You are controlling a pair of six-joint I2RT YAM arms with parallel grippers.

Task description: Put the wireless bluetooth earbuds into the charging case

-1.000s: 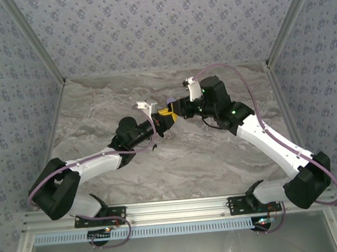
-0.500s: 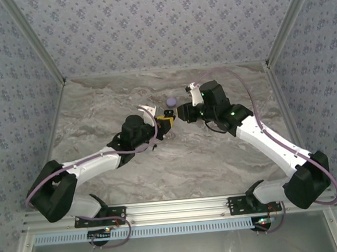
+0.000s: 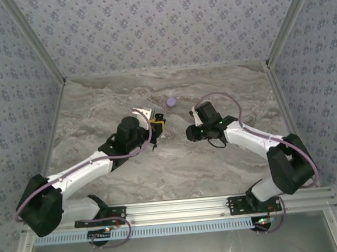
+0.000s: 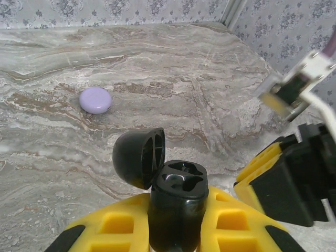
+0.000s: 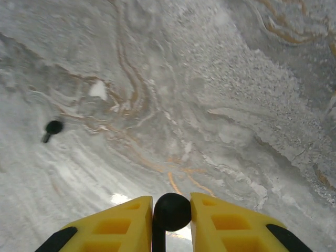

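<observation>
My right gripper has the earbud's stem lying along one finger, so it should put the earbud down and pick up its bud (image 5: 173,211) again with the stem clear before inserting it.
My left gripper (image 4: 177,212) (image 3: 157,124) is shut on the black charging case (image 4: 177,185), which stands upright between the yellow fingers (image 4: 115,226). Its lid (image 4: 139,156) is swung open to the left and both sockets look empty. My right gripper (image 5: 171,212) (image 3: 190,133) is shut on one black earbud (image 5: 171,210), bud end outward and stem back between the pads. It hangs over the marble, a little to the right of the left gripper. A second earbud (image 5: 52,127) lies loose on the table, off to the left in the right wrist view.
A pale lilac round disc (image 4: 95,100) (image 3: 171,102) lies on the marble table (image 3: 108,101) behind the grippers. Part of the right gripper's yellow and black body (image 4: 286,178) shows close on the right of the left wrist view. Patterned walls (image 3: 161,27) enclose the table.
The right gripper has drawn back from the left gripper, toward the near side and downward, uncovering the lilac disc. The left gripper has shifted slightly left with the case.
</observation>
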